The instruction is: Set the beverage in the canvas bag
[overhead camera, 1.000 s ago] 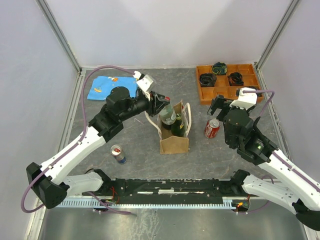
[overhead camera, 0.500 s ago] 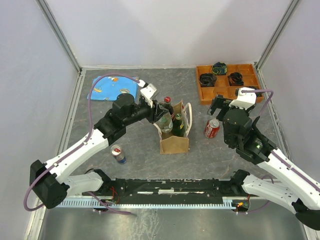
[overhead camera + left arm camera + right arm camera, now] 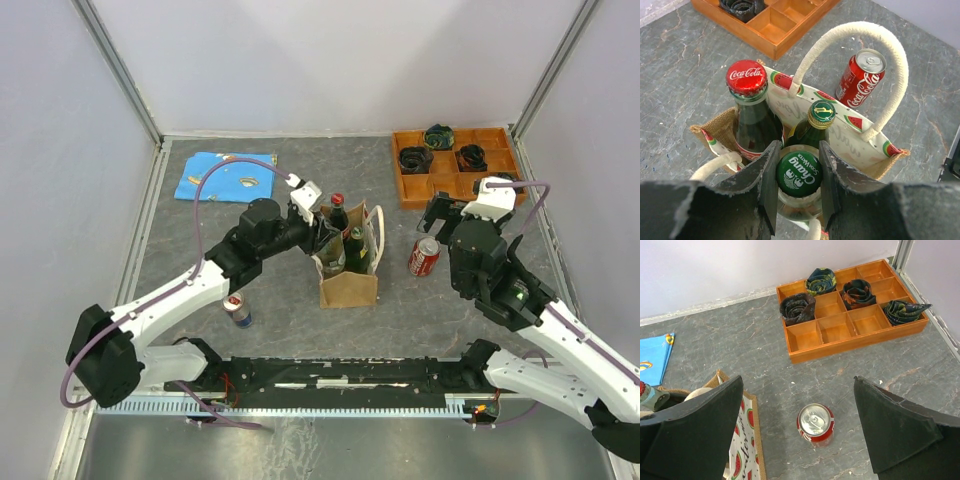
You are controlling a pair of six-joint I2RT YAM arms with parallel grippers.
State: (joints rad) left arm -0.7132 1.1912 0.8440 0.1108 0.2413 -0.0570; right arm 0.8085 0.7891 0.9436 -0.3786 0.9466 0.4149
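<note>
Next, my left gripper lets go of the Chang bottle in the canvas bag (image 3: pixel 336 266) (image 3: pixel 801 202) beside the dark green bottle.
The canvas bag (image 3: pixel 350 285) stands upright mid-table; its watermelon panel shows in the left wrist view (image 3: pixel 850 135) and the right wrist view (image 3: pixel 742 455). My left gripper (image 3: pixel 325 235) (image 3: pixel 799 172) is shut on the green-capped Chang soda water bottle (image 3: pixel 799 174), which stands upright in the bag's near side. A Coca-Cola glass bottle (image 3: pixel 746 80) (image 3: pixel 337 205) and a dark green bottle (image 3: pixel 822 114) stand in the bag beside it. My right gripper (image 3: pixel 440 212) (image 3: pixel 797 382) is open and empty above a red Coca-Cola can (image 3: pixel 815 424) (image 3: pixel 424 257) (image 3: pixel 860 80) standing right of the bag.
An orange compartment tray (image 3: pixel 490 185) (image 3: pixel 805 352) with rolled dark ties sits at the back right. A blue cloth (image 3: pixel 222 175) lies at the back left. A small blue and silver can (image 3: pixel 237 308) stands left of the bag, near my left arm.
My left gripper has moved lower with the Chang bottle, from tilted at the bag's left rim to upright inside the bag. The right arm has not moved.
</note>
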